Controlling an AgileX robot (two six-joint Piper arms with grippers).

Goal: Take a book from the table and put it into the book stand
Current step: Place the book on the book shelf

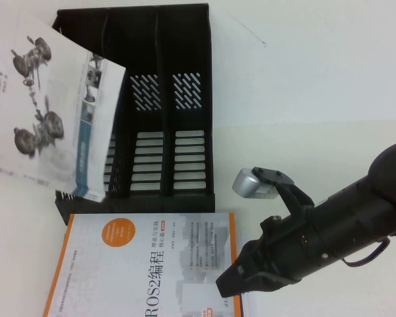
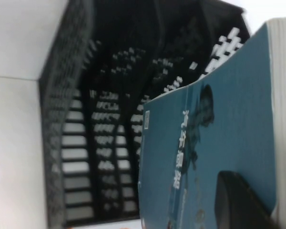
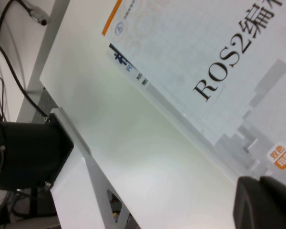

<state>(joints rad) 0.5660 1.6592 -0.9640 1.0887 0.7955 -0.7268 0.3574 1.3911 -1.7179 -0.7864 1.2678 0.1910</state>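
Note:
Next, my left gripper lets go of the book so that it stands in the black book stand's slot [image 1: 89,181] [image 2: 78,193] farthest from my right gripper.
The book [image 1: 46,112], white-grey with car-part pictures and a blue-grey strip on its front cover, hangs tilted above the table [image 1: 317,86], its lower corner over the leftmost slot of the black book stand [image 1: 185,39]. My left gripper is outside the high view. In the left wrist view my left gripper [image 2: 251,202] is shut on the book [image 2: 219,119], one black finger [image 2: 236,198] pressed on its teal back cover, with the book stand [image 2: 86,119] beyond. My right gripper [image 1: 234,281] is shut and empty at the right edge of the ROS2 book [image 1: 152,271].
The orange-bordered ROS2 book [image 3: 219,62] lies flat in front of the stand, near the table's front edge. The right arm [image 1: 343,218] reaches in from the right. The table's edge and cables [image 3: 9,71] show in the right wrist view.

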